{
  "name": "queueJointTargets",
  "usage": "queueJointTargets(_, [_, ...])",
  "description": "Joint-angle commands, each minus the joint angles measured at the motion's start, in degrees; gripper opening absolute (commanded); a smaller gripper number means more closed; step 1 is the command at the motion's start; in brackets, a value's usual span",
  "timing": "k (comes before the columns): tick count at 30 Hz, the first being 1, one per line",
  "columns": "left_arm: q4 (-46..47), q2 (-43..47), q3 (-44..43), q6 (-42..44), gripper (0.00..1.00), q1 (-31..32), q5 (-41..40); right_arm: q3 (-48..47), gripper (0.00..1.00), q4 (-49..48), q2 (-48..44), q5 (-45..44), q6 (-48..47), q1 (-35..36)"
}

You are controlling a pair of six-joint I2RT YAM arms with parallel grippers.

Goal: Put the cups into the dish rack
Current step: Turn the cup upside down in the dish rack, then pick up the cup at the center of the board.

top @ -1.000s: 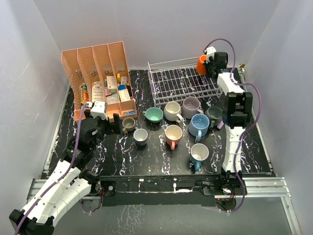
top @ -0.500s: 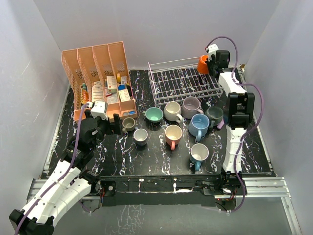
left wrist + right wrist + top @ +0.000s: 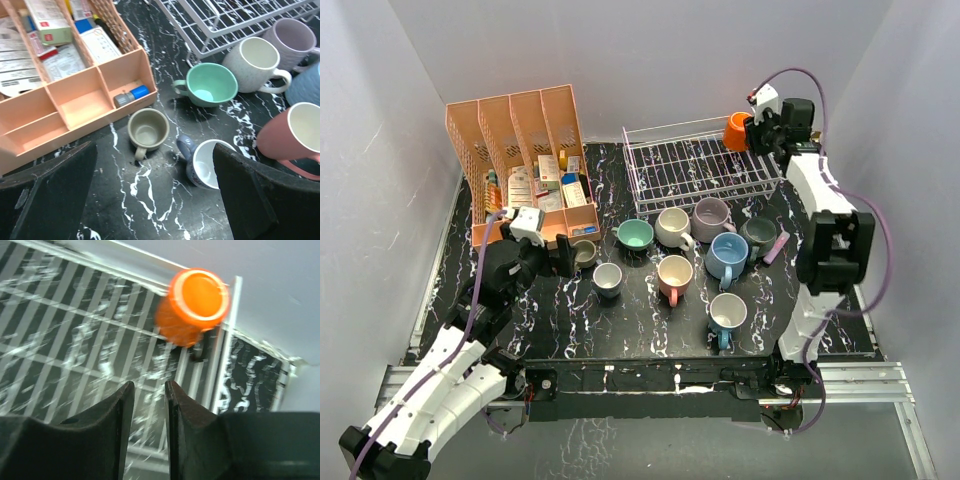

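Next, I close my left gripper on the blue-and-white cup's rim (image 3: 620, 279), opposite its handle.
The orange cup (image 3: 736, 131) (image 3: 195, 302) stands in the far right corner of the white wire dish rack (image 3: 695, 170) (image 3: 75, 330). My right gripper (image 3: 758, 127) (image 3: 149, 387) hovers just beside it, open a little, with nothing between its fingers. Several cups stand on the table in front of the rack: teal (image 3: 635, 235) (image 3: 210, 85), cream (image 3: 673, 226), lilac (image 3: 710, 215), light blue (image 3: 727, 254), dark grey (image 3: 758, 236), pink (image 3: 674, 275). My left gripper (image 3: 560, 255) (image 3: 154, 150) is wide open above the olive cup (image 3: 147, 129) and a blue-and-white cup (image 3: 210, 162).
A salmon-pink slotted organizer (image 3: 520, 150) full of packets stands at the back left, close to my left gripper. A small pink stick (image 3: 776, 246) lies by the dark grey cup. Another light blue cup (image 3: 727, 315) sits near the front edge.
My right gripper has let go of the orange cup, opening slightly and drawing back from it; the right arm swung to the right. The left arm barely moved.
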State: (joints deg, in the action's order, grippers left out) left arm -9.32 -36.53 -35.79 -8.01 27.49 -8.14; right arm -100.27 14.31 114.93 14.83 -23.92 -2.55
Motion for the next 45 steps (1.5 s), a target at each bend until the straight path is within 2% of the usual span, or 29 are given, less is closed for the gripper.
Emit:
queueJointTargets(1, [2.38,-1.91,-0.99,-3.02,0.97,-0.24,7.18,10.68,0.37,-1.29,-17.14,21.99,3.50,0.00])
queueJointTargets(6, [7.23,-2.10,0.98,-13.10,0.97,-0.26,11.92,25.05,0.54,-4.12,-33.86,35.94,8.08,0.00])
queueJointTargets(10, [11.97,0.18,3.36,-25.55,0.97,-0.28,18.23,28.59,0.62,3.81,-39.84,47.35,7.92,0.00])
queueJointTargets(13, [16.69,2.27,6.27,-34.04,0.97,-0.24,21.84,31.74,0.64,8.30,-43.54,54.75,7.66,0.00])
queueJointTargets(16, [17.90,3.45,7.33,-40.79,0.97,-0.24,22.20,35.90,0.66,8.46,-47.41,58.33,7.16,0.00])
queueJointTargets(19, [14.69,2.69,6.36,-43.93,0.96,-0.26,22.18,40.30,0.70,5.63,-51.17,58.66,6.83,-0.17])
queueJointTargets(23, [8.27,-1.10,2.94,-43.00,0.92,-0.24,22.37,43.07,0.70,6.79,-51.07,60.00,4.17,-0.54])
queueJointTargets(29, [-2.37,-10.99,-7.38,-33.06,0.87,-0.20,24.04,44.99,0.70,6.12,-50.33,63.23,3.61,-4.35])
queueJointTargets(35, [-5.76,-18.26,-14.67,-29.92,0.79,1.03,22.13,50.47,0.71,2.31,-49.93,64.69,4.42,-7.20])
queueJointTargets(37, [-8.64,-20.99,-17.32,-29.24,0.76,3.69,17.63,50.76,0.71,2.31,-49.43,64.63,4.13,-7.30])
queueJointTargets(39, [-11.52,-24.30,-20.90,-27.69,0.73,9.12,9.83,51.07,0.71,2.26,-48.69,64.00,3.98,-7.33])
queueJointTargets(41, [-16.44,-28.77,-25.43,-26.11,0.65,15.85,1.00,51.14,0.71,2.22,-48.25,62.76,4.05,-7.40])
queueJointTargets(43, [-21.28,-35.32,-31.52,-24.77,0.61,20.31,-4.00,50.97,0.71,2.28,-48.00,61.71,4.14,-7.38])
queueJointTargets(45, [-26.67,-40.73,-36.39,-23.54,0.51,23.21,-7.44,50.96,0.71,2.46,-48.19,60.54,4.15,-7.35])
